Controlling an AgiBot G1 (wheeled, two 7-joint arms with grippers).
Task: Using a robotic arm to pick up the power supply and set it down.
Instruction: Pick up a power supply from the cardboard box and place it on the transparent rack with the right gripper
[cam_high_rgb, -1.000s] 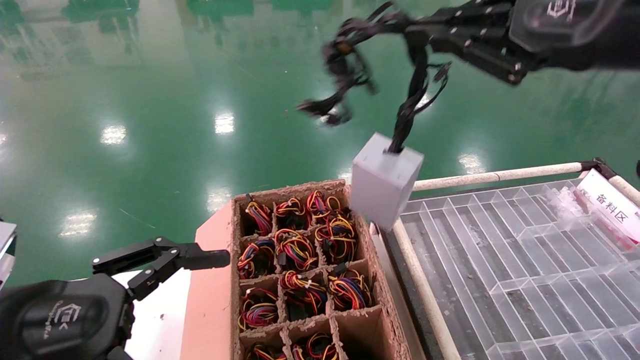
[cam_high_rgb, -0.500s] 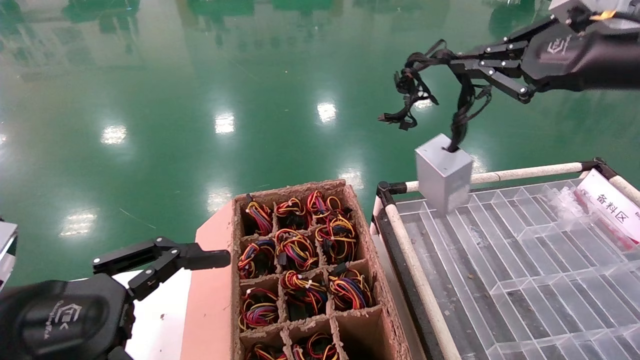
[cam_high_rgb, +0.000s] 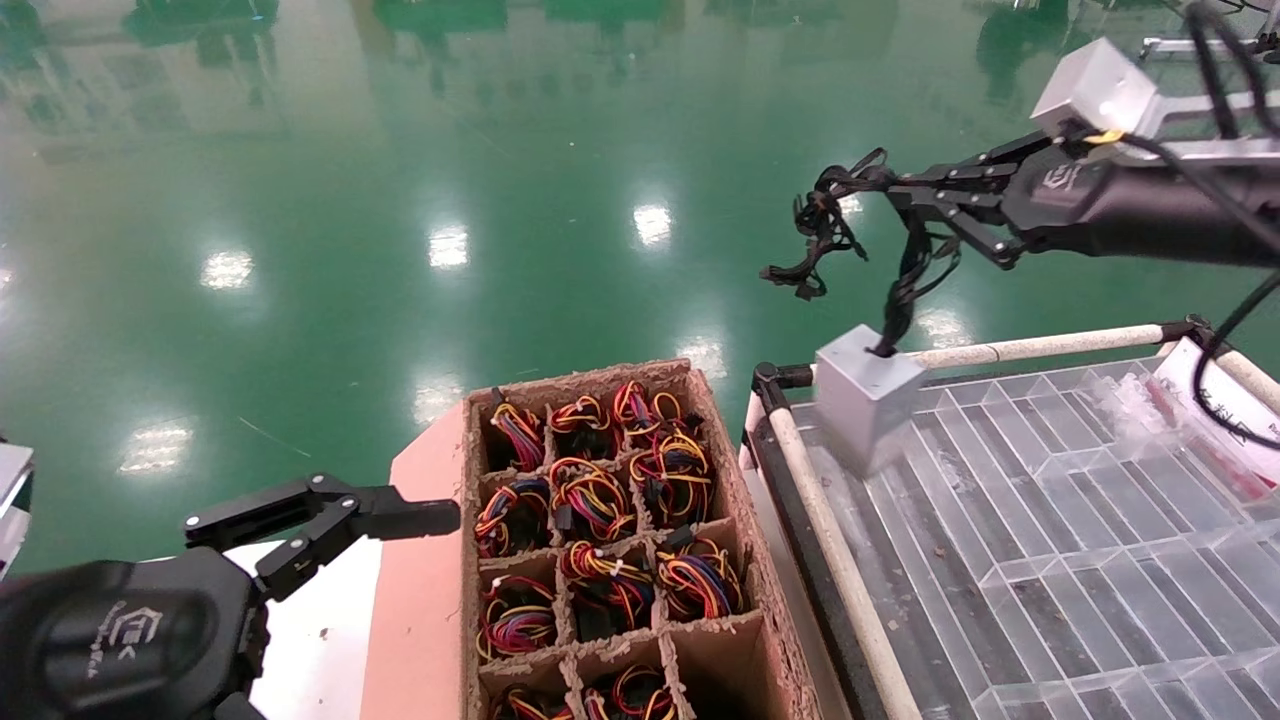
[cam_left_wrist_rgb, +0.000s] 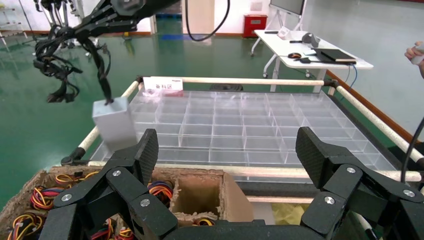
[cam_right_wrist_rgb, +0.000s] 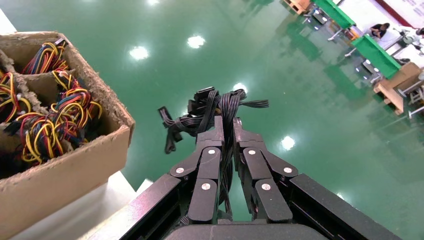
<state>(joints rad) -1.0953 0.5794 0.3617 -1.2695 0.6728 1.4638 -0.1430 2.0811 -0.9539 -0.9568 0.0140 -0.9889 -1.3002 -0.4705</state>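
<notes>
I should set the power supply down with my right gripper in the tray's far corner (cam_high_rgb: 848, 490) next to the cardboard divider box.
The power supply (cam_high_rgb: 865, 400), a small light-grey metal box, hangs by its black cables (cam_high_rgb: 830, 225) over the far left corner of the clear compartment tray (cam_high_rgb: 1050, 520). I cannot tell whether it touches the tray. My right gripper (cam_high_rgb: 900, 190) is above it, shut on the cable bundle; in the right wrist view the cables (cam_right_wrist_rgb: 210, 107) run between the closed fingers of the right gripper (cam_right_wrist_rgb: 227, 122). The left wrist view shows the power supply (cam_left_wrist_rgb: 114, 122) at the tray's (cam_left_wrist_rgb: 240, 120) corner. My left gripper (cam_high_rgb: 320, 515) (cam_left_wrist_rgb: 225, 155) stays open and empty near the bottom left.
A cardboard divider box (cam_high_rgb: 467, 480) holding red-yellow-blue wire bundles (cam_high_rgb: 590, 500) stands left of the tray. White tube rails (cam_high_rgb: 1040, 347) frame the tray, with a white label (cam_high_rgb: 1220, 400) at its far right. Green floor lies beyond.
The right gripper carried the hanging power supply rightward, from over the cardboard box to the tray's corner, then lowered it. The left gripper has not moved.
</notes>
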